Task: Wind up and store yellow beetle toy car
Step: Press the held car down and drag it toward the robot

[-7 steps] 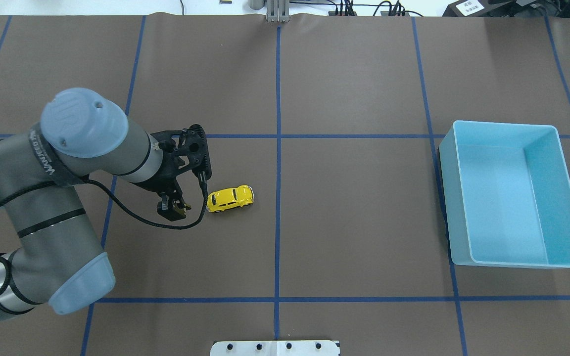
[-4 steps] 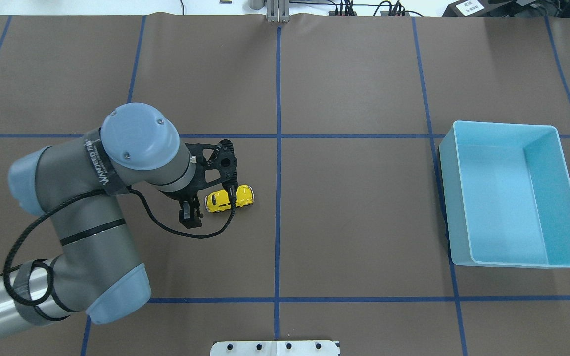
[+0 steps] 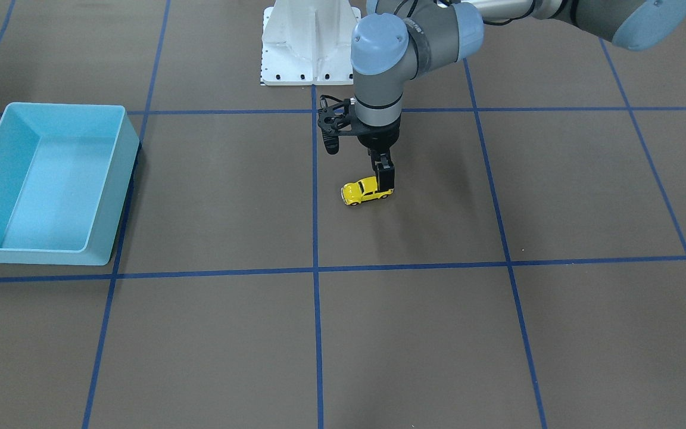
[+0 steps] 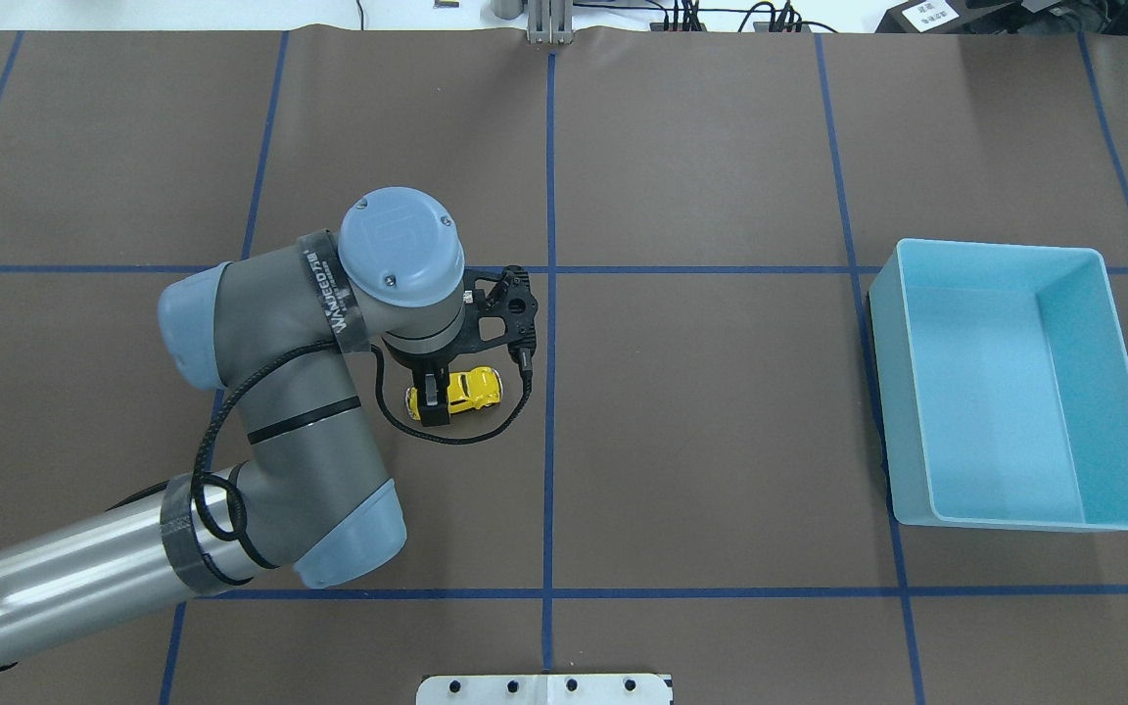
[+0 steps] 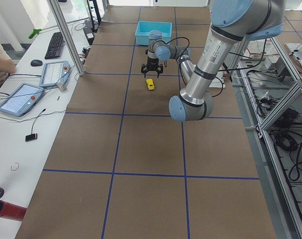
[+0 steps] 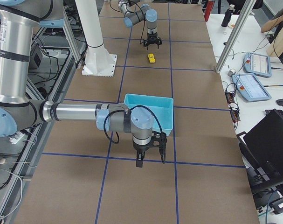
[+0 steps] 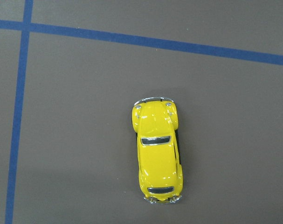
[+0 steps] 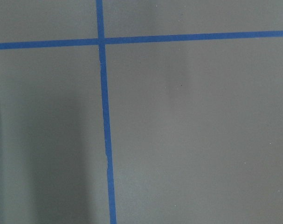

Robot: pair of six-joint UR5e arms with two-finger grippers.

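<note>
Next, my left gripper needs to grab the yellow beetle toy car by its two long sides (image 3: 366,198) (image 7: 139,148), just behind its front wheels.
The yellow beetle toy car (image 4: 466,389) stands on its wheels on the brown table, left of the centre line. It also shows in the front view (image 3: 361,191) and from above in the left wrist view (image 7: 157,154). My left gripper (image 4: 431,409) points straight down over the car's left end in the overhead view. Its fingers are open and hold nothing. The front view shows the left gripper (image 3: 385,183) just over the car's end. My right gripper (image 6: 139,161) shows only in the right side view, near the bin; I cannot tell its state.
The light blue bin (image 4: 1000,251) stands open at the far right of the overhead view, and it shows at the left in the front view (image 3: 63,107). Blue tape lines cross the table. The robot's white base (image 3: 310,42) stands at the back.
My left arm has swung to the right, from beside the car to directly over it. The car has not moved.
</note>
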